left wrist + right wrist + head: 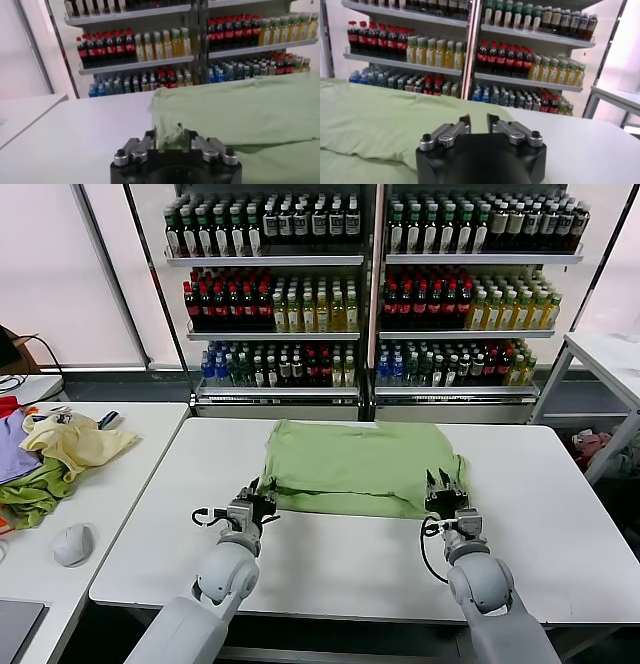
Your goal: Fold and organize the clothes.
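My left gripper is open around a bunched bit of the shirt beyond its near corner, so next I should back off, grip by that corner [281, 505] and pull the shirt nearer.
The light green polo shirt [360, 464] lies on the white table [330, 564], plain side up; collar and graphic are hidden. My left gripper [262, 496] is at the shirt's near left corner. In the left wrist view it [170, 136] is open around a bunched-up bit of the shirt [250, 115] that stands up between the fingers. My right gripper [444, 484] is at the near right corner. In the right wrist view it [478, 121] shows a narrow gap between its fingers, with flat green fabric [380, 120] beyond and nothing pinched.
A heap of pale yellow, darker green and purple garments [55, 454] and a grey mouse [73, 544] lie on a second table at the left. Shelves of bottles [370, 294] stand behind the table. Another table [610, 354] is at the far right.
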Robot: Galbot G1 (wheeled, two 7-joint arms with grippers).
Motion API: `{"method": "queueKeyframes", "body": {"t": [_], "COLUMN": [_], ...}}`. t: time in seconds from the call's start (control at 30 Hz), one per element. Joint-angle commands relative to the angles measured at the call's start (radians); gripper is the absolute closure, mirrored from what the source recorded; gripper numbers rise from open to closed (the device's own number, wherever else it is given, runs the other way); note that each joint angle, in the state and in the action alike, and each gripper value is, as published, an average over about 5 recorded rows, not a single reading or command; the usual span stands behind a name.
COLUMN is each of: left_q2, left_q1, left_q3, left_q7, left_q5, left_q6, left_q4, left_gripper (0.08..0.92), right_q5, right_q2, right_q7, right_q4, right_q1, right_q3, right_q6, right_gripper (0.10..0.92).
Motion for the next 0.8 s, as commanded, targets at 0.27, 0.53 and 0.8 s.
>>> {"method": "queueKeyframes", "body": {"t": [0.27,0.53,0.8], "left_q2": [0.006,-0.001,-0.009], "left_q1": [0.063,0.019,-0.007], "left_q3": [-0.019,-0.013,-0.003], "left_q7": [-0.017,-0.044,-0.045], "left_q5": [-0.034,-0.083,-0.128], "left_q6": [0.013,0.036,0.033], "left_q4": [-0.017,0.028,0.062], "left_gripper": [0.225,0.202,0.420], "right_q5": [0.012,0.068,0.144], "right_q2": [0.006,0.024,0.031], "right_q7": [0.015,0.040,0.068], "right_q4": [0.051,-0.016,-0.058], "right_q1": [-0.098,-0.066,-0.062], "right_q3": [0.079,0.068,0.057], "right_q6": [-0.050,-0.125,-0.160], "right_gripper": [0.257,0.212,0.410]}}
